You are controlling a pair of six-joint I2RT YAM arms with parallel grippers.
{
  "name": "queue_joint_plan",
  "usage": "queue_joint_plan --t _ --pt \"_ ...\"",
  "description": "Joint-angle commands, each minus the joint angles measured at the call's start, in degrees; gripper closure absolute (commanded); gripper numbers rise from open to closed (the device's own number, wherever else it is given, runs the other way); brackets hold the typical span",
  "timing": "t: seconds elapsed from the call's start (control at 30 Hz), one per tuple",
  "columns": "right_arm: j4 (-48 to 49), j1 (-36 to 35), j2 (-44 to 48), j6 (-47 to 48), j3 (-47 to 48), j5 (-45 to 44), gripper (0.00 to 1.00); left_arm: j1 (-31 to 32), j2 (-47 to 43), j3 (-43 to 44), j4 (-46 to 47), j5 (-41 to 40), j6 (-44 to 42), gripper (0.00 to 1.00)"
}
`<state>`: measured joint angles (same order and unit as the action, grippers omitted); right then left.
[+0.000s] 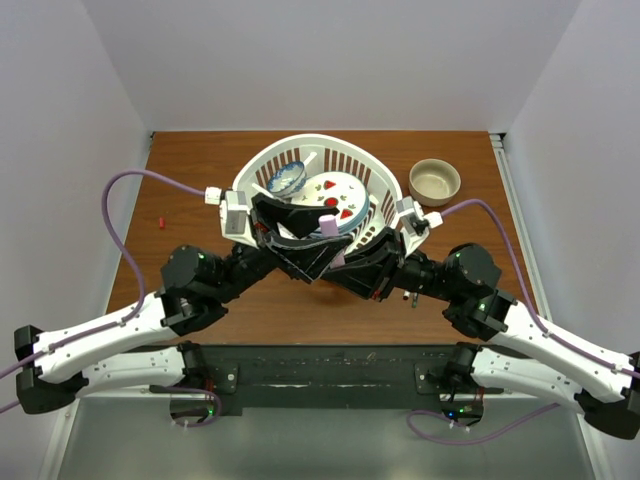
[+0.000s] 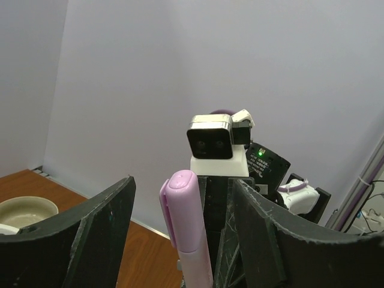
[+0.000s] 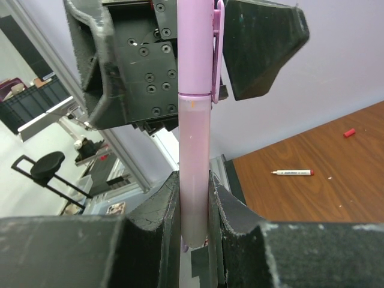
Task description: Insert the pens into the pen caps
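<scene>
The lilac-pink pen, now upright in front of the basket, will go down on the table (image 1: 432, 290) beside the pens in front of the beige bowl, set there by my right gripper.
A lilac-pink pen (image 3: 194, 150) stands upright in my right gripper (image 3: 194, 180), which is shut on its lower barrel. The matching lilac-pink pen cap (image 3: 195, 42) sits on the pen's top end. Around that pen cap (image 2: 183, 210) my left gripper (image 2: 183, 186) is open, with a gap on each side. From above, the pen (image 1: 328, 228) rises where the left gripper (image 1: 318, 240) and right gripper (image 1: 345, 262) meet in front of the basket. A white-barrelled pen (image 3: 292, 173) and a red pen cap (image 3: 348, 132) lie on the table; that red cap (image 1: 161, 221) is at the far left.
A white basket (image 1: 300, 147) with a plate and a small blue bowl (image 1: 285, 178) stands at the back centre, just behind the grippers. A beige bowl (image 1: 435, 182) sits at the back right. The right wrist camera (image 2: 210, 141) faces the left wrist view closely.
</scene>
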<state>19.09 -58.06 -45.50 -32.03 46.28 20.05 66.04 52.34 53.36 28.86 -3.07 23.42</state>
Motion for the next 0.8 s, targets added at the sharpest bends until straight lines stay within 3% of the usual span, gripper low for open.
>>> queue_joint_plan --t 0.0,0.2,0.3,0.37,0.4,0.47,0.5,0.77 --pt "2.3 -0.1 0.3 -0.7 1.1 2.0 1.00 -1.9 -0.8 1.3 1.9 2.5 2.0 0.30" --pt "2.4 -0.1 0.7 -0.8 0.7 2.2 1.00 -4.1 -1.5 0.9 3.1 5.4 5.2 0.31" --pt "2.4 0.0 0.8 -0.9 0.7 2.1 1.00 -4.9 -0.9 1.0 3.5 7.5 6.5 0.38" --pt "2.4 0.0 0.8 -0.9 0.8 2.2 1.00 -5.4 -0.7 1.0 3.9 9.3 7.7 0.50" --pt "2.4 0.0 1.0 -0.9 0.9 1.9 1.00 -5.6 -0.5 0.9 4.0 10.7 8.6 0.64" --pt "2.4 0.0 1.1 -0.5 1.4 1.3 1.00 -5.7 -0.1 0.7 4.4 12.2 9.9 0.82" --pt "2.5 0.0 1.3 -0.4 1.5 0.7 1.00 -5.7 0.0 0.5 4.3 12.8 11.8 1.00" --pt "3.3 0.0 2.2 4.9 9.0 -5.5 1.00 -5.6 -0.4 -8.9 9.3 19.7 22.7 1.00"
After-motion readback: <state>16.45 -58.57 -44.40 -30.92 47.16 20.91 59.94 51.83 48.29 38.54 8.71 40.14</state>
